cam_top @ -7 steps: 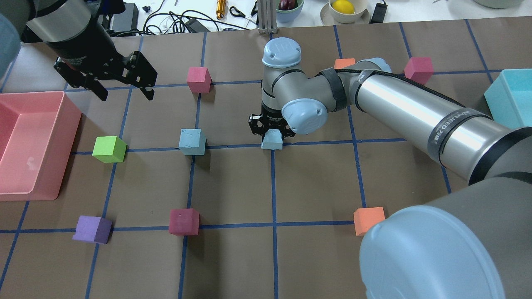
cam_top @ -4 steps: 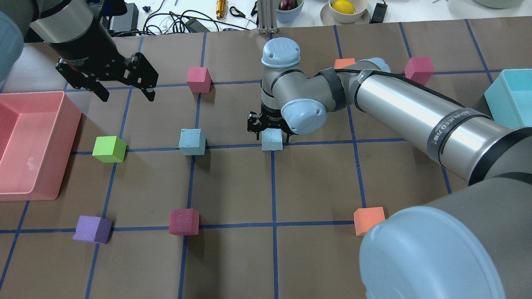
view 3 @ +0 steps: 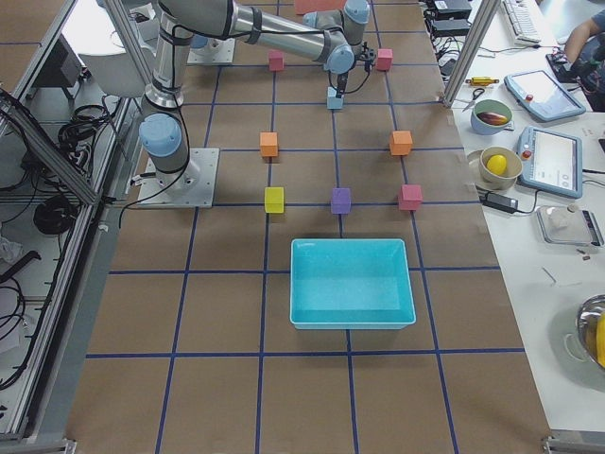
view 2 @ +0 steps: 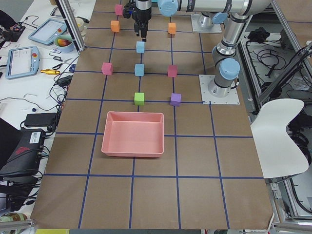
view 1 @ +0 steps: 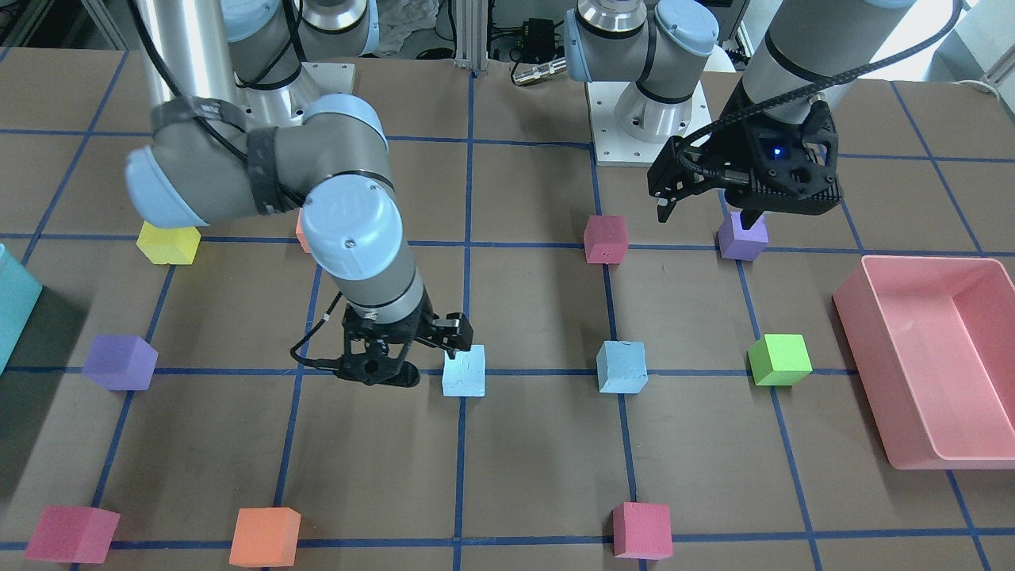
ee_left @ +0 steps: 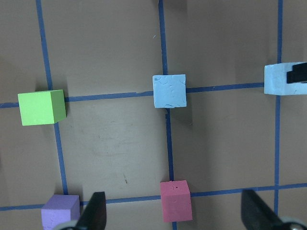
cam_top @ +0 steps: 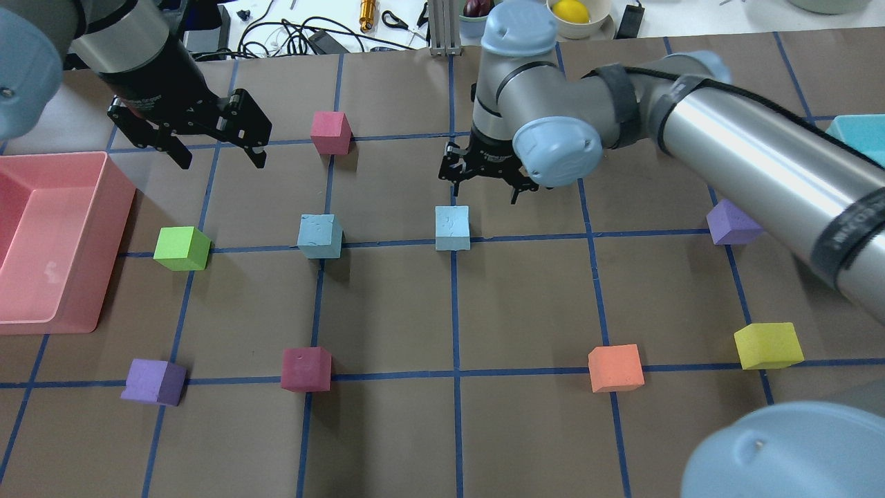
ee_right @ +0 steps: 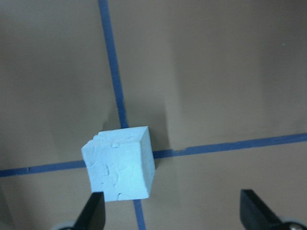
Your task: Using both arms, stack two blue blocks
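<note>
My left gripper should close on the opposite sides (view 1: 622, 367) (ee_left: 170, 91) of the pale blue block nearest the green block, so that it can be stacked on the other.
Two pale blue blocks sit apart on the table: one at the centre (cam_top: 453, 227) (view 1: 464, 371) and one to its left (cam_top: 321, 236) (view 1: 622, 366). My right gripper (cam_top: 487, 191) is open and empty, raised just beyond the centre block; the right wrist view shows that block (ee_right: 120, 167) below, near the left finger (ee_right: 93, 213). My left gripper (cam_top: 221, 161) (view 1: 708, 216) is open and empty, hovering high at the far left, away from both blocks. The left wrist view shows the left block (ee_left: 169, 91) and the centre block (ee_left: 283, 79).
A pink bin (cam_top: 114, 207) stands at the left edge and a teal bin (cam_top: 857, 131) at the right. Other cubes are scattered: green (cam_top: 181, 248), red (cam_top: 330, 132) (cam_top: 305, 369), purple (cam_top: 153, 382) (cam_top: 733, 223), orange (cam_top: 615, 368), yellow (cam_top: 767, 345).
My right gripper has let go of the centre blue block, risen and drawn back toward the far side; the block stays on the table. My left gripper has shifted slightly right.
</note>
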